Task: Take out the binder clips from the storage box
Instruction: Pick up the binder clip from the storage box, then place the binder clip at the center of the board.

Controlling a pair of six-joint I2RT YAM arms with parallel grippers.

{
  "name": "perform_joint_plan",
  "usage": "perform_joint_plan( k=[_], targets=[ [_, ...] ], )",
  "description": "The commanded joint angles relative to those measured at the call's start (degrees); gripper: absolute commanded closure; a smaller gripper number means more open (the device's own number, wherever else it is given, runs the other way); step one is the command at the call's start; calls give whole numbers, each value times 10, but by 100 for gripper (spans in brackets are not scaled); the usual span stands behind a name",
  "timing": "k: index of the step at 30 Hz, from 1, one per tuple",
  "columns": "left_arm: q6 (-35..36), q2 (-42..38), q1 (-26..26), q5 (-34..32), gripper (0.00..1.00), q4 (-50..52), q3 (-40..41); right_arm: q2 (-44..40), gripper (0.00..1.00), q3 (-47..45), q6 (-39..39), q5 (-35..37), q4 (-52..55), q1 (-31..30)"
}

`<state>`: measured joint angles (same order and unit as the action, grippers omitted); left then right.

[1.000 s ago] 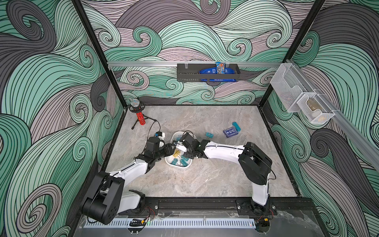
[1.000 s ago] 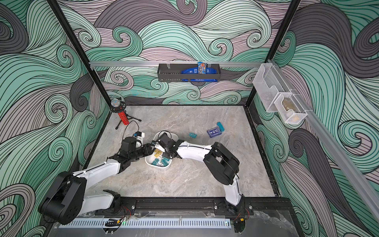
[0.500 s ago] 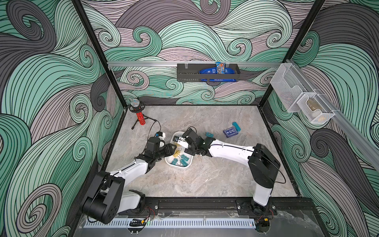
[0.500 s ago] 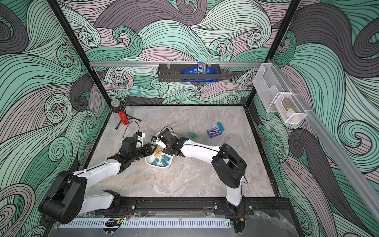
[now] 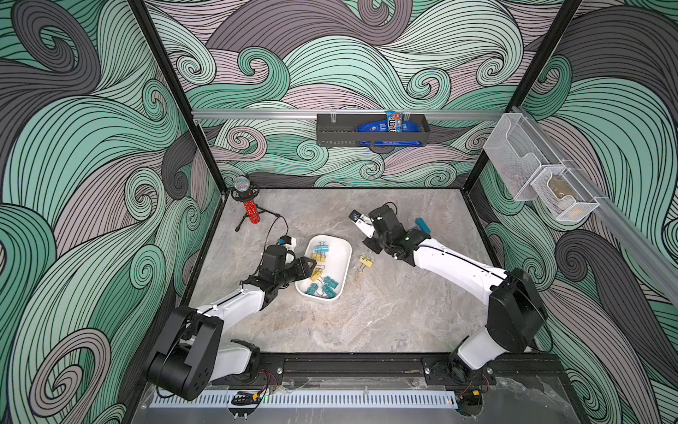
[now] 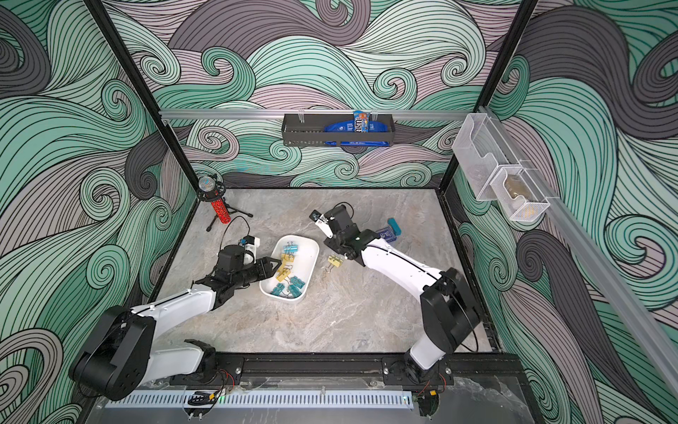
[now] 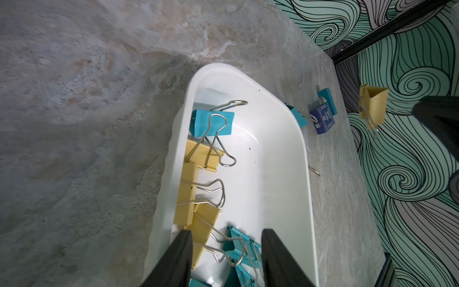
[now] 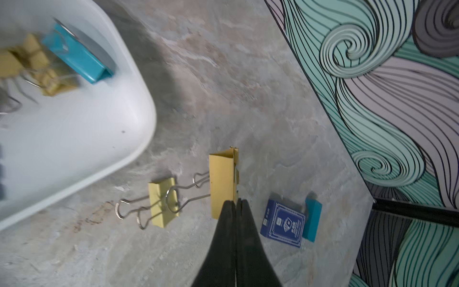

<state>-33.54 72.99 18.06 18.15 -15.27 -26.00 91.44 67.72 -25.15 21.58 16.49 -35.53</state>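
My right gripper should put the yellow binder clip down on the table just before the dark blue card box (image 5: 397, 247) (image 8: 228, 227).
The white storage box (image 5: 340, 257) lies mid-table and holds several teal and yellow binder clips (image 5: 323, 284). My left gripper (image 7: 227, 248) is open at the box's near-left rim. One fingertip (image 7: 180, 256) is over the wall and the other is inside, with clips lying loose between them. My right gripper (image 8: 234, 202) is shut on a yellow binder clip (image 8: 222, 184), held well above the table to the right of the box. That clip also shows hanging in the left wrist view (image 7: 373, 104). Another yellow clip (image 8: 162, 201) lies on the table beside it (image 5: 366, 261).
A dark blue card box (image 8: 283, 223) and a teal block (image 8: 313, 220) lie just beyond the right gripper. A teal clip (image 7: 296, 116) lies on the table past the box. A red microphone on a tripod (image 5: 250, 212) stands back left. A black rack (image 5: 370, 130) and mesh baskets (image 5: 535, 180) hang on the walls.
My right gripper has come out of the box and moved right and back, carrying the yellow clip. The left arm has stayed where it was.
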Motion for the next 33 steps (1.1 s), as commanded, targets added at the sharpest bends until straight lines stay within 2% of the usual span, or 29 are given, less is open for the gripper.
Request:
perform_joint_plan(
  k=[1,8,16,33],
  targets=[
    [9,3,-3,9,52,1,-1,-10,100,-31,8,31,-5,18],
    [8,9,-3,16,52,-5,-2,-3,100,-80,13,62,-25,44],
    [4,32,-3,28,52,-15,-5,31,100,-79,18,65,-29,60],
    [5,-6,-4,35,52,-10,-5,81,100,-80,33,72,-40,65]
  ],
)
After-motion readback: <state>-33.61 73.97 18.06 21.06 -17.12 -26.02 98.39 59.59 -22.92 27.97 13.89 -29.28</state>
